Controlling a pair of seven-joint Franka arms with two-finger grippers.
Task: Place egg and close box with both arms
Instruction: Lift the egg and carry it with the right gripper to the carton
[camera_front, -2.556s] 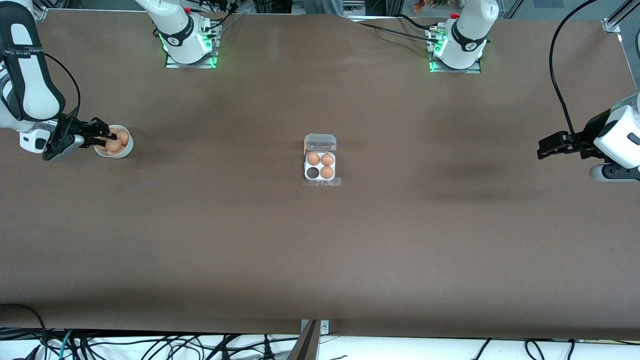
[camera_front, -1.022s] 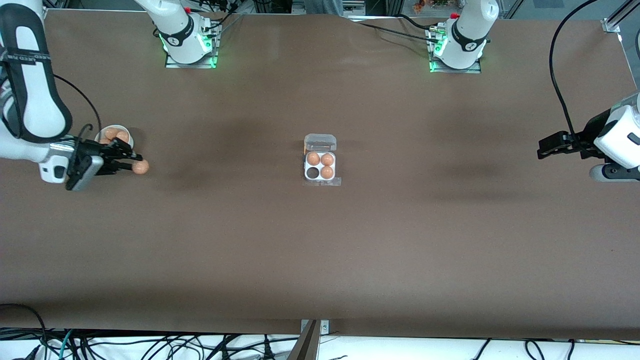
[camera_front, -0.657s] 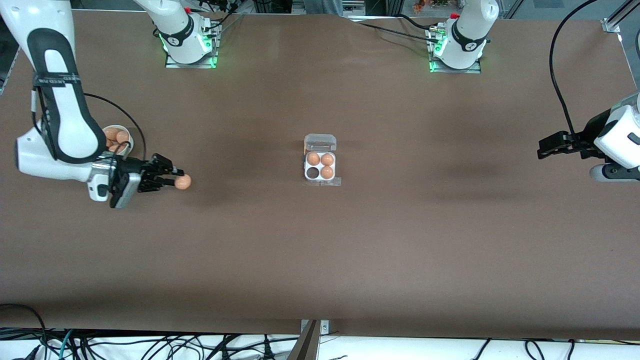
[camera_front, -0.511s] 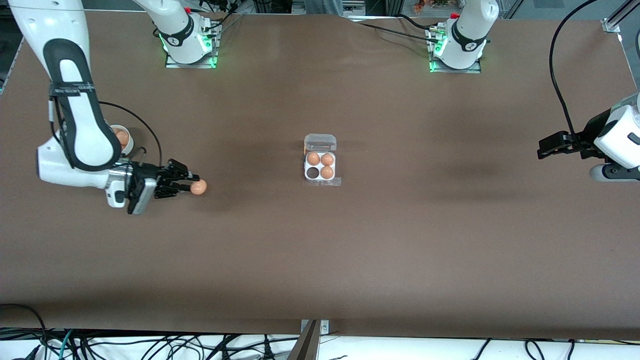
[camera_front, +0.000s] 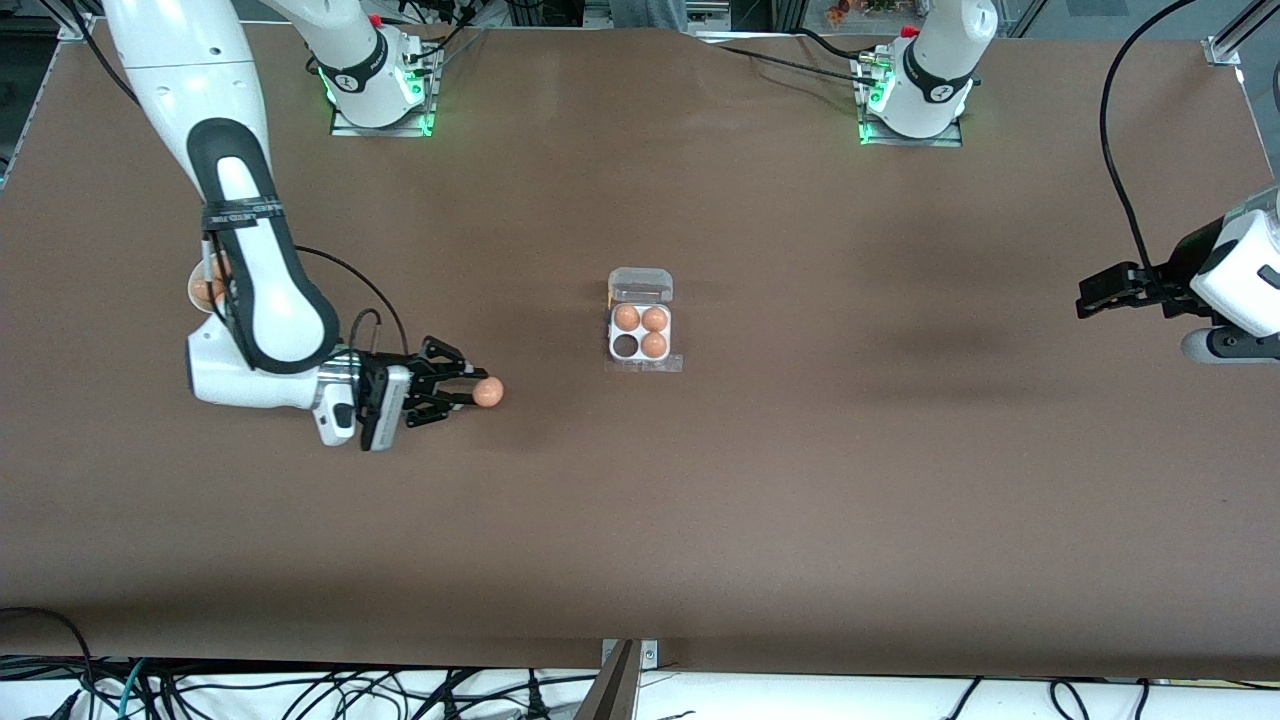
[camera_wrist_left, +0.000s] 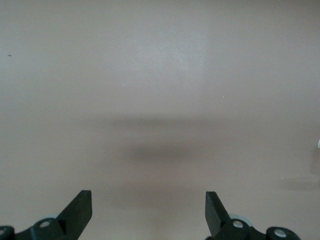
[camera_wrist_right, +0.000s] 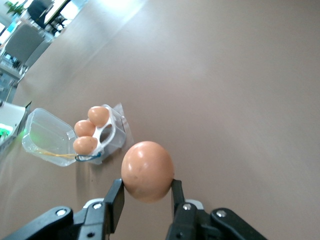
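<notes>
Next, I let go of the orange-brown egg with my right gripper in the one empty cell of the clear box (camera_front: 625, 346) (camera_wrist_right: 105, 133).
My right gripper (camera_front: 478, 393) is shut on an orange-brown egg (camera_front: 488, 393) and holds it above the bare table, between the bowl and the box. In the right wrist view the egg (camera_wrist_right: 147, 171) sits clamped between the two fingers. The clear box (camera_front: 640, 333) stands at the table's middle with its lid open, three eggs in it and one empty cell on the side nearer the front camera, toward the right arm's end. It also shows in the right wrist view (camera_wrist_right: 75, 136). My left gripper (camera_front: 1085, 298) is open and empty, waiting above the left arm's end of the table.
A white bowl (camera_front: 200, 286) with more eggs stands at the right arm's end, mostly hidden by the right arm. The brown table (camera_front: 760, 480) spreads wide around the box.
My right gripper lifted an egg out of the bowl and carried it toward the box. The left arm has not moved.
</notes>
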